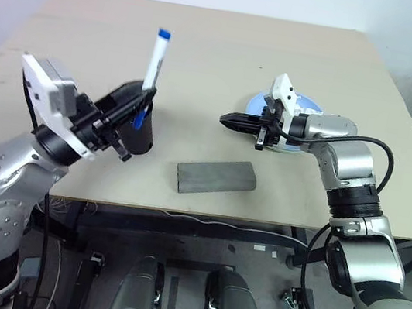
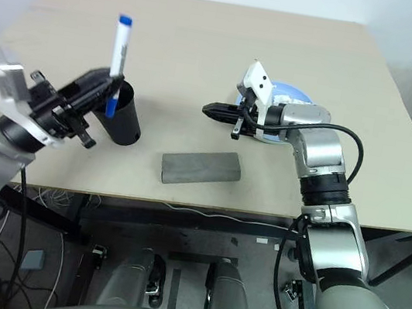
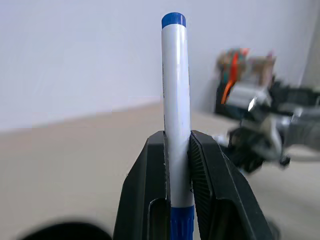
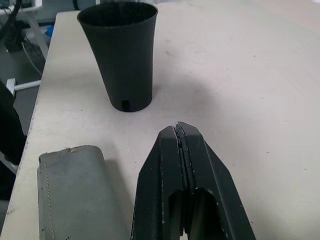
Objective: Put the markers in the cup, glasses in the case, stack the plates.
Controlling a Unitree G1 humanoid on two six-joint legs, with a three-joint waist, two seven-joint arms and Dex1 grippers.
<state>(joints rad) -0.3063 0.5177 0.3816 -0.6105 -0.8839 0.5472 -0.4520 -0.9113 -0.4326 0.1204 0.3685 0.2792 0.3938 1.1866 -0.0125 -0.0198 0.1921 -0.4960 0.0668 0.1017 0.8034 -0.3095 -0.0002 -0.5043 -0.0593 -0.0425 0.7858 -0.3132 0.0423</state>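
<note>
Next, the left gripper releases the white marker inside the opening of the black cup (image 1: 131, 110) near the grey case.
My left gripper (image 1: 142, 104) is shut on a white marker (image 1: 156, 60) with blue ends and holds it upright above the table's front left. In the left wrist view the marker (image 3: 176, 100) stands clamped between the two fingers (image 3: 150, 190). Just behind that hand stands the black cup (image 1: 139, 138), empty in the right wrist view (image 4: 120, 55). The grey case (image 1: 216, 176) lies closed near the front edge. My right gripper (image 1: 227, 119) is shut on nothing and points left, hovering between cup and plates. A light blue plate (image 1: 308, 106) lies behind its wrist, mostly hidden. The glasses are out of view.
The tan table (image 1: 207, 45) stretches bare behind the cup and case. Its front edge runs just below the case, and its right edge slants past the plate. Cables hang under the front edge.
</note>
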